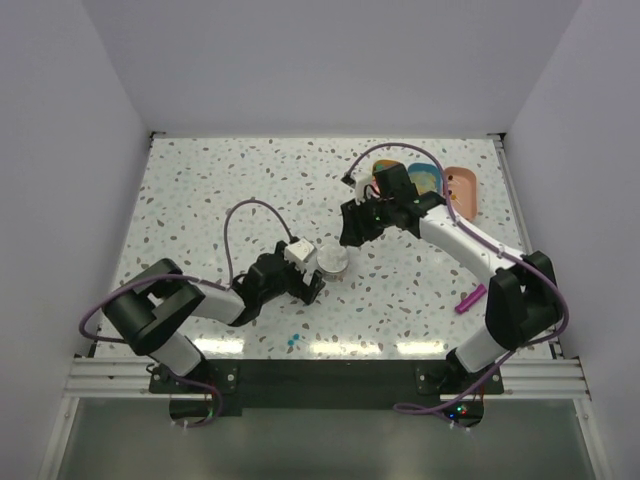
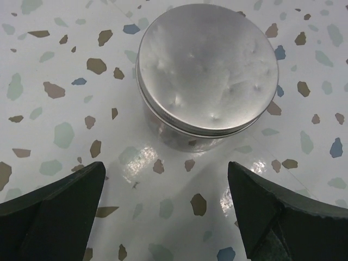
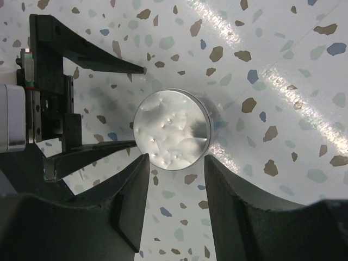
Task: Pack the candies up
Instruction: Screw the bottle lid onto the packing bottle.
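The shut jar stands loose ahead of the open fingers of my left gripper. Next, my left gripper steadies the jar before my right gripper pinches the lid's edge (image 3: 208,138).
A small round jar with a dented silver lid (image 1: 333,260) (image 2: 206,65) (image 3: 173,128) stands shut on the speckled table. The candies are hidden from view. My left gripper (image 1: 314,278) (image 2: 166,174) is open just short of the jar, its dark fingers wide apart with only bare table between them. From the right wrist view, the left gripper (image 3: 137,106) flanks the jar's left side without touching it. My right gripper (image 1: 352,228) (image 3: 175,163) hovers over the jar, open, with nothing between its fingers.
Three shallow trays, yellow (image 1: 385,172), blue (image 1: 425,176) and orange (image 1: 463,188), sit at the back right behind the right arm. A purple scoop (image 1: 470,298) lies near the right arm's base. Tiny blue bits (image 1: 290,342) lie by the near edge.
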{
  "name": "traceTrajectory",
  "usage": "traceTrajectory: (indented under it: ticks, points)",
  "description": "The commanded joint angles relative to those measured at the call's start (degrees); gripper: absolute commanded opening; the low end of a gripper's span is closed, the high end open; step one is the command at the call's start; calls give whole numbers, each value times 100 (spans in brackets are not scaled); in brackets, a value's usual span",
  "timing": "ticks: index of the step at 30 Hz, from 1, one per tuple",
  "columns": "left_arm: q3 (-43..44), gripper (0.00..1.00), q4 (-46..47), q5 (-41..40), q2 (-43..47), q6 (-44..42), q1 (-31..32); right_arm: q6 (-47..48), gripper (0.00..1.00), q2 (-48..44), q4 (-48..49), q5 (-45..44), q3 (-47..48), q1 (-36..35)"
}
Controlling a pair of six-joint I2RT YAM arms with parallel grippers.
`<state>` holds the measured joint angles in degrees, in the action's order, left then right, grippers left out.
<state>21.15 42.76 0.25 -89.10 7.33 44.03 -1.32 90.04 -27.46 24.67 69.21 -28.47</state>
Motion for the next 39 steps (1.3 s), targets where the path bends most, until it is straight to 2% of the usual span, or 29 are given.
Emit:
traceTrajectory:
  ticks: [1, 10, 16, 21, 33, 39]
  points:
    - [12, 100, 1584, 430, -335, -206, 44, -17, 49, 119, 136, 240, -39, 8]
    - [328, 100, 1963, 941, -1038, -426, 44, -52, 49, 391, 118, 127, 180, 8]
    - [742, 100, 2122, 1144, -1505, -558, 44, 36, 42, 813, -110, 109, 541, 8]
    - [768, 93, 2315, 1179, -1672, -479, 35, 71, 39, 1015, -180, 91, 664, 8]
    - [900, 89, 2403, 1258, -1953, -364, 44, 360, 39, 1455, -435, 39, 857, 17]
    - [918, 82, 2395, 1179, -2006, -320, 44, 440, 33, 1394, -523, -6, 726, 8]
